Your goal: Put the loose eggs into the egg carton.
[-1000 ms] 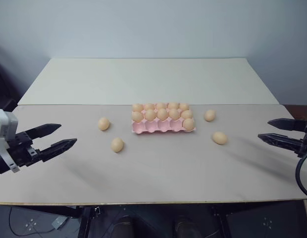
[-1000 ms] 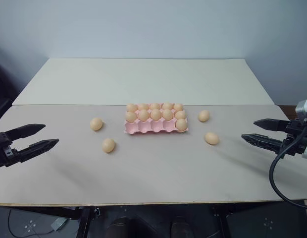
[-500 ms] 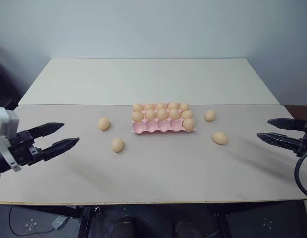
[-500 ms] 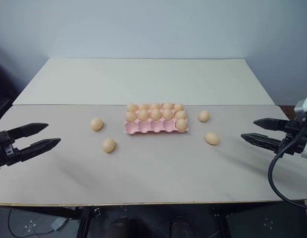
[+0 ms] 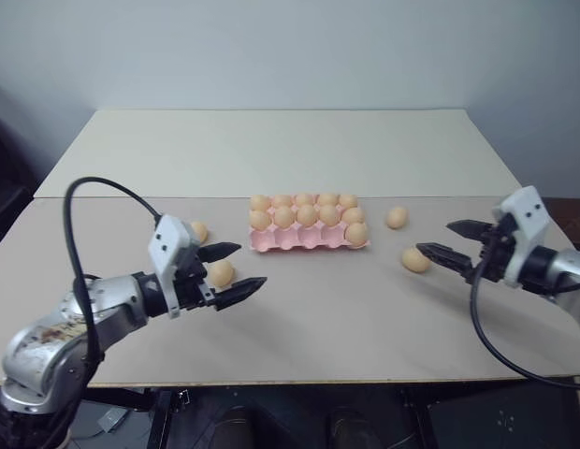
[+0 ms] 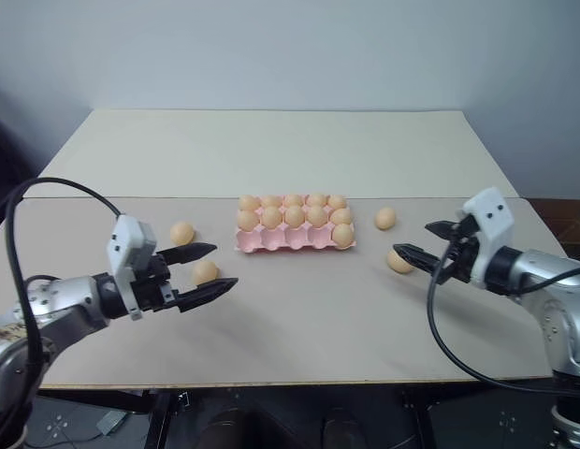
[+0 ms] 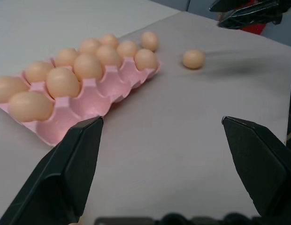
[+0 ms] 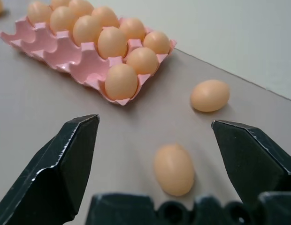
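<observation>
The robot's right gripper needs to next close around the middle of the nearer loose egg (image 5: 415,259) (image 8: 174,169) on its own side of the pink egg carton.
The pink egg carton (image 5: 288,242) lies mid-table with its two back rows full of eggs and one egg in the front row's right cup. Two loose eggs lie left of it, one (image 5: 197,231) farther back and one (image 5: 221,272) nearer. Two more lie to the right, one (image 5: 396,218) beside the carton and one (image 5: 414,260) nearer. My left gripper (image 5: 245,266) is open, and the nearer left egg shows between its fingers from above. My right gripper (image 5: 436,237) is open, its lower fingertip just above the nearer right egg (image 8: 173,168).
The carton's front row has several bare cups (image 7: 96,101). A second, paler tabletop (image 5: 271,150) joins on behind along a seam. The table's front edge (image 5: 290,382) runs below both arms. My right gripper (image 7: 244,11) shows far off in the left wrist view.
Both arms have swung inward from the table's sides. The left gripper moved right to the nearer left egg, and the right gripper moved left to the nearer right egg. Both stayed open.
</observation>
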You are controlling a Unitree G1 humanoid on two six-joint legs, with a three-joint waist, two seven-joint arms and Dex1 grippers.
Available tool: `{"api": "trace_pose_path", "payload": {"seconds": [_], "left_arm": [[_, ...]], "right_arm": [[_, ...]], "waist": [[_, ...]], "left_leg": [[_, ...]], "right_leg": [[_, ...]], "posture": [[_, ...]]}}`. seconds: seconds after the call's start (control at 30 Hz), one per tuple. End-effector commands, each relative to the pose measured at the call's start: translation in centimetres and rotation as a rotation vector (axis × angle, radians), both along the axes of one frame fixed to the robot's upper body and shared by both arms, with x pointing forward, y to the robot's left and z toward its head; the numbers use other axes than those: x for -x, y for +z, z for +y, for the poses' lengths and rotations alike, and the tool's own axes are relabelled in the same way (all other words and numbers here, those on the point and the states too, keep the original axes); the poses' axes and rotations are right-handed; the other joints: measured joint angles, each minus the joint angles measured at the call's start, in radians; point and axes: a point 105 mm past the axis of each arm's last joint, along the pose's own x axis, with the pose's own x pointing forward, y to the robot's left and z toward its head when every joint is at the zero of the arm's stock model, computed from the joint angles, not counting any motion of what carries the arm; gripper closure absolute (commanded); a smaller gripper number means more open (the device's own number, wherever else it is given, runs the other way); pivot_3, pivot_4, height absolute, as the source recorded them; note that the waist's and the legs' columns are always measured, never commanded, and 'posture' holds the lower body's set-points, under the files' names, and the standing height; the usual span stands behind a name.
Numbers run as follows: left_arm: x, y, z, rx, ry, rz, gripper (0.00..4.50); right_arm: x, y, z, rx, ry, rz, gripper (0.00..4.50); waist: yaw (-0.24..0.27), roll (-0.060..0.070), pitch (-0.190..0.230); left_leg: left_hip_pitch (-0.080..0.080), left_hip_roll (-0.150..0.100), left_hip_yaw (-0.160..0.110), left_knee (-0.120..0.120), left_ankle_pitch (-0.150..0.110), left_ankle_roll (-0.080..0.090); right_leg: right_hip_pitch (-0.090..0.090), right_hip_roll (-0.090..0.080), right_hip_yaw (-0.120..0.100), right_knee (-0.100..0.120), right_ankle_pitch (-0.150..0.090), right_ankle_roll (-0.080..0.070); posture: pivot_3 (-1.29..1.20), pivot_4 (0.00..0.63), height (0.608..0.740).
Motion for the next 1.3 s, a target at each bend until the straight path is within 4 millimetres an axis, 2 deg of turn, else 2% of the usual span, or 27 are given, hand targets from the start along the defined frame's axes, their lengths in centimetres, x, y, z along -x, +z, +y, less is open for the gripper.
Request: {"api": "trace_pose_path", "payload": {"seconds": [0.03, 0.3, 0.5, 0.7, 0.87, 1.23, 1.3], "left_arm": [[0.3, 0.4, -2.0, -0.013, -0.038, -0.063, 0.1], [0.7, -0.2, -4.9, -0.003, -0.109, -0.065, 0.1], [0.7, 0.0, -6.1, 0.014, -0.141, -0.075, 0.1], [0.7, 0.0, -6.1, 0.02, -0.14, -0.073, 0.1], [0.6, 0.1, -5.8, 0.017, -0.132, -0.075, 0.1], [0.6, 0.4, -5.7, 0.02, -0.126, -0.083, 0.1], [0.6, 0.3, -5.7, 0.018, -0.127, -0.082, 0.07]], "right_arm": [[-0.9, 0.1, -0.2, 0.002, -0.169, 0.019, 0.0], [-2.0, -2.3, 0.2, 0.015, -0.34, 0.099, 0.0], [-2.2, -4.1, -0.2, 0.067, -0.328, 0.142, 0.0], [-2.2, -5.2, -1.4, 0.097, -0.278, 0.169, 0.0], [-2.4, -5.7, -1.0, 0.112, -0.202, 0.163, 0.0], [-3.3, -6.6, -0.8, 0.124, -0.201, 0.154, 0.0], [-3.4, -6.8, -0.8, 0.134, -0.203, 0.148, 0.37]], "waist": [[0.001, 0.0, 0.0], [0.01, 0.0, 0.0], [0.01, 0.0, 0.0], [0.009, 0.0, 0.0], [0.007, 0.0, 0.0], [0.009, 0.0, 0.0], [0.009, 0.0, 0.0]], "left_leg": [[0.0, 0.0, 0.0, 0.0, 0.0, 0.0], [-0.003, -0.001, -0.002, 0.0, 0.0, 0.0], [-0.003, -0.001, -0.002, 0.0, 0.0, 0.0], [-0.004, -0.001, -0.003, 0.0, 0.0, 0.0], [-0.003, -0.001, -0.003, 0.0, 0.0, 0.0], [-0.003, -0.001, -0.003, 0.0, 0.0, 0.0], [-0.003, -0.001, -0.003, 0.0, 0.0, 0.0]], "right_leg": [[0.0, 0.0, 0.0, 0.0, 0.0, 0.0], [-0.002, 0.0, -0.001, -0.001, 0.0, 0.0], [-0.002, 0.0, -0.002, -0.001, 0.0, 0.0], [-0.001, 0.0, -0.002, -0.001, 0.0, 0.0], [-0.001, 0.0, -0.002, -0.001, 0.0, 0.0], [-0.001, 0.0, -0.002, -0.001, 0.0, 0.0], [-0.001, 0.0, -0.002, -0.002, 0.0, 0.0]], "posture": [[0.0, 0.15, 0.74], [0.0, 0.15, 0.74], [0.0, 0.15, 0.74], [0.0, 0.15, 0.74], [0.0, 0.15, 0.74], [0.0, 0.15, 0.74], [0.0, 0.15, 0.74]]}}
